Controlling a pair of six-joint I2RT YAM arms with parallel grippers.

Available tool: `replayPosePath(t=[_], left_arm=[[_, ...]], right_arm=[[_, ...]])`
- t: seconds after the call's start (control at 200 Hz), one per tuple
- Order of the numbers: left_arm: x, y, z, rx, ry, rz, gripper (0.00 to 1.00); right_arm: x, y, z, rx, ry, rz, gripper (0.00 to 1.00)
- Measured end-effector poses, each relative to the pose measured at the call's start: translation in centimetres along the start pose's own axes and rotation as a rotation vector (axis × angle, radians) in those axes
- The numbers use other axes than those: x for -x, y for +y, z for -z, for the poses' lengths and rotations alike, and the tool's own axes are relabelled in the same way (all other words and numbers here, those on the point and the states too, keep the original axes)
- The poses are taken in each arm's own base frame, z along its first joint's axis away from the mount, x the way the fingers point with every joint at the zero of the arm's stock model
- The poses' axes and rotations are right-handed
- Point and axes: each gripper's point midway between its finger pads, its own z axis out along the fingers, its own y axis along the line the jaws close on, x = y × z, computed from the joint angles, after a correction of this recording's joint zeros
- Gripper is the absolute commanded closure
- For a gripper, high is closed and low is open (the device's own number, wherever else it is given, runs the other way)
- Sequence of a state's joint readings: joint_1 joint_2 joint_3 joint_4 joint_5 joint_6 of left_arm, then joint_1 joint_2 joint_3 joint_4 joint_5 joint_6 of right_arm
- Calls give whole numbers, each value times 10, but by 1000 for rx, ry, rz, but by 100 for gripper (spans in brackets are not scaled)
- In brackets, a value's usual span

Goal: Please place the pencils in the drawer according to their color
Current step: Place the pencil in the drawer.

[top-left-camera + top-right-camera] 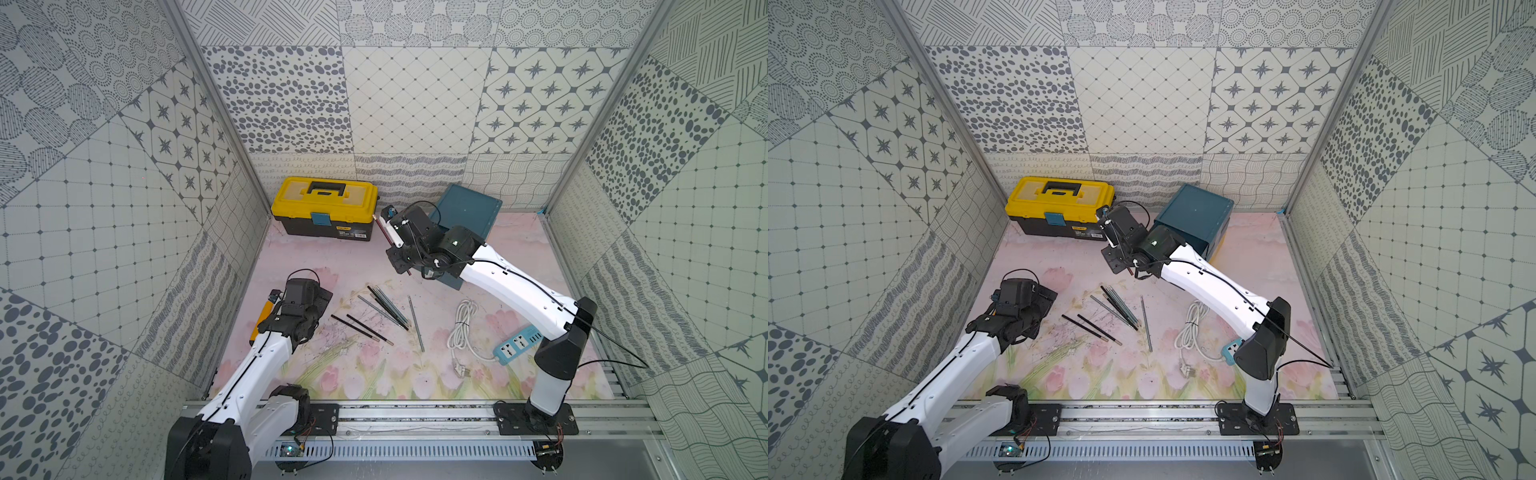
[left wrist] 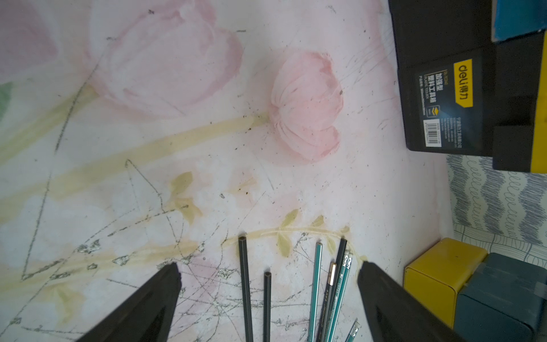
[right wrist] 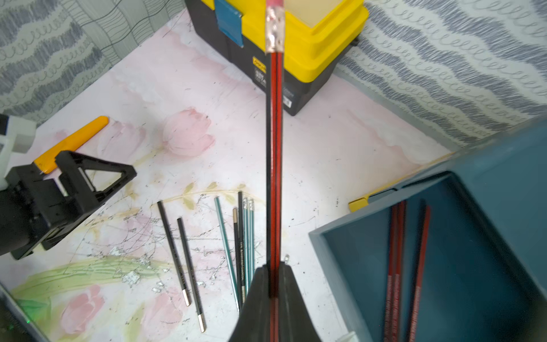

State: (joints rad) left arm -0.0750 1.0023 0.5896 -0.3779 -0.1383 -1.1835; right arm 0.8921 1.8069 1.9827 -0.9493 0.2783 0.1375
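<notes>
My right gripper needs to let go of the dark red pencil on the close pair of pencils inside the open teal drawer (image 1: 434, 252) (image 3: 393, 279).
My right gripper (image 1: 391, 237) (image 3: 273, 277) is shut on a dark red pencil (image 3: 275, 148) (image 1: 379, 224) with a silver cap, held in the air beside the teal drawer chest (image 1: 465, 208) (image 1: 1196, 212). One teal drawer (image 3: 473, 266) is pulled open and holds two dark red pencils (image 3: 395, 266). On the mat lie two black pencils (image 1: 361, 328) (image 2: 245, 281) and a bunch of teal and black ones (image 1: 388, 309) (image 2: 315, 281) (image 3: 225, 242). My left gripper (image 1: 318, 297) (image 2: 270, 265) hangs open over their ends, holding nothing.
A yellow-and-black toolbox (image 1: 324, 208) stands at the back left. An orange-yellow tool (image 1: 262, 318) lies under my left arm. A coiled white cable (image 1: 461, 328) and a blue power strip (image 1: 517, 345) lie at the right. Patterned walls close in three sides.
</notes>
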Motion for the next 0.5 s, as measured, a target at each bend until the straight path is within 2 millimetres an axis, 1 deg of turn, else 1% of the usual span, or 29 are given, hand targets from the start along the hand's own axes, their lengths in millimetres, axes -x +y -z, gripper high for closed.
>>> replayPosePath(t=[0.135,0.24,0.295,0.395,0.5], left_arm=[[0,0,0,2,1,0,1],[0,1,-1,3,2,0,1],[0,1,-1,3,2,0,1],[0,1,-1,3,2,0,1],[0,1,-1,3,2,-1,1]], right_arm=[[8,-42,13,-67,-31,-51,100],[5,-71,20,-108,-33,-92,100],[1,-86,20,-124,-25,-112,100],[-14,-106,13,-147,16,-142,100],[-34,-118,1,-150,73,-165,100]])
